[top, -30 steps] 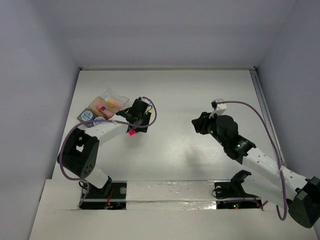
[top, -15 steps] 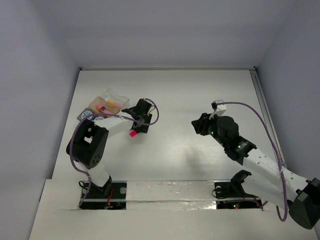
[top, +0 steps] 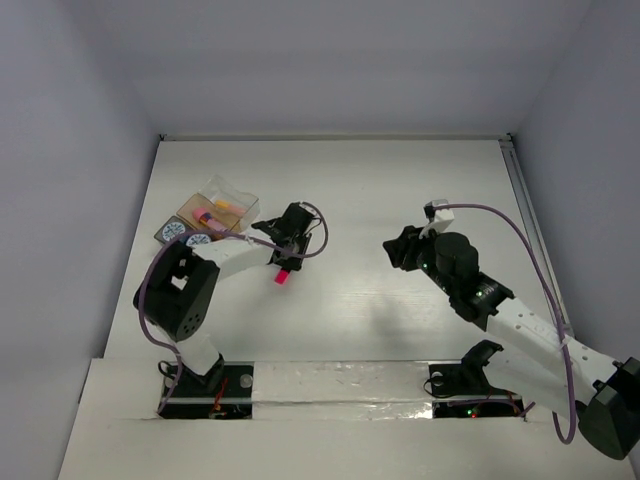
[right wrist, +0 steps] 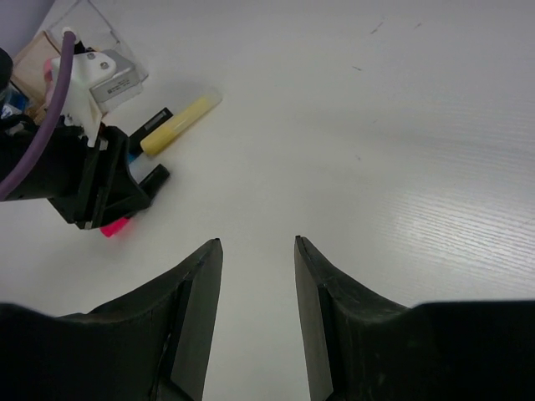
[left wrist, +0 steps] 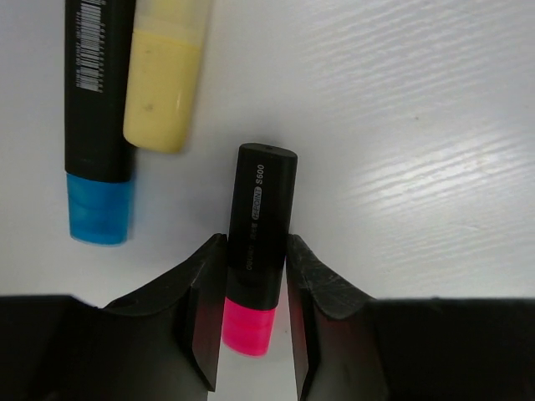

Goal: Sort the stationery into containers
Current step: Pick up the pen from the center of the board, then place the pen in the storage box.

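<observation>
Next, I release the black-bodied pink highlighter with my left gripper onto the orange tube in the clear container [top: 234, 207].
My left gripper [left wrist: 255, 244] is shut on the black-bodied pink highlighter [left wrist: 261, 225], pink cap toward the wrist. In the top view the left gripper [top: 286, 258] is over the table's left middle, with the pink cap [top: 282, 277] showing below it. The blue highlighter [left wrist: 99, 125] and the yellow highlighter [left wrist: 165, 79] lie side by side on the table just beyond the jaws. The tan-brown container [top: 214, 206] holds a pink-topped pencil holder, and the clear box beside it an orange tube. Round blue-and-white discs [top: 176, 230] sit in the adjoining greyish box. My right gripper [right wrist: 255, 245] is open and empty over bare table.
The right arm [top: 455, 265] hovers right of centre. Walls enclose the table on three sides. The yellow highlighter [right wrist: 180, 124] and the left gripper's wrist show at the upper left of the right wrist view.
My left gripper has moved right and a little nearer, away from the containers, carrying the pink highlighter with it. The right arm has not moved.
</observation>
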Motion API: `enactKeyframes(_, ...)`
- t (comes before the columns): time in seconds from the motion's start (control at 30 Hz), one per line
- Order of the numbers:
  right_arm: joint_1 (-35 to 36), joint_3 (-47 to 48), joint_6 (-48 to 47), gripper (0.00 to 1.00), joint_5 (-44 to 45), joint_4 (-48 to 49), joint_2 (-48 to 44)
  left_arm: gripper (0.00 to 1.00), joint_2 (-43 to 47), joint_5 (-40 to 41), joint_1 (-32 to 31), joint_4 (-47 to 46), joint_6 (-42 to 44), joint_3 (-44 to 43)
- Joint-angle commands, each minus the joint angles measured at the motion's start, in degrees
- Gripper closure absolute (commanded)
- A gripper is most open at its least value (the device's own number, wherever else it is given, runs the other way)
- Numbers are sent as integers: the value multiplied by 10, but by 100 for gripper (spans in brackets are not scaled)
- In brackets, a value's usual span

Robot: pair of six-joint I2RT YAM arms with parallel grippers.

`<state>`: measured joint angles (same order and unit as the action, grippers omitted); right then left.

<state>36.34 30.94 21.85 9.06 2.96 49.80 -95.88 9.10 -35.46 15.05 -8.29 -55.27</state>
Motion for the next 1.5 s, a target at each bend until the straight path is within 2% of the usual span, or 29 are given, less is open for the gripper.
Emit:
enactKeyframes(0.0, -3, -1, 0, 54, 14, 13, -8, 100, 56, -21, -3, 13, -21, -15)
enactKeyframes(0.13, -3, -3, 0, 49, 27, 15, -2, 100, 131, -20, -3, 2, -46, -61)
enactKeyframes(0.27, -3, -4, 0, 49, 31, 19, 8, 100, 150, -1, 29, -10, -80, -127)
enactKeyframes(0.37, -3, -4, -1, 49, 32, 20, 21, 100, 148, 2, 88, -37, -112, -153)
enactKeyframes(0.4, -3, -3, -1, 49, 31, 20, 24, 100, 148, -6, 130, -49, -137, -150)
enactKeyframes(0.53, -3, -2, -3, 49, 24, 22, 39, 100, 146, -36, 228, -119, -206, -116)
enactKeyframes(0.63, -3, -5, -5, 49, 16, 30, 41, 100, 143, -44, 274, -177, -246, -93)
enactKeyframes(1.0, -3, -7, -8, 50, 0, 42, 55, 99, 75, 6, 311, -265, -313, -77)
enactKeyframes(1.23, -3, -9, -10, 50, -6, 46, 55, 97, 27, 24, 316, -300, -316, -66)
enactKeyframes(1.47, -3, -5, -10, 50, -13, 49, 62, 93, 25, 43, 316, -330, -320, -34)
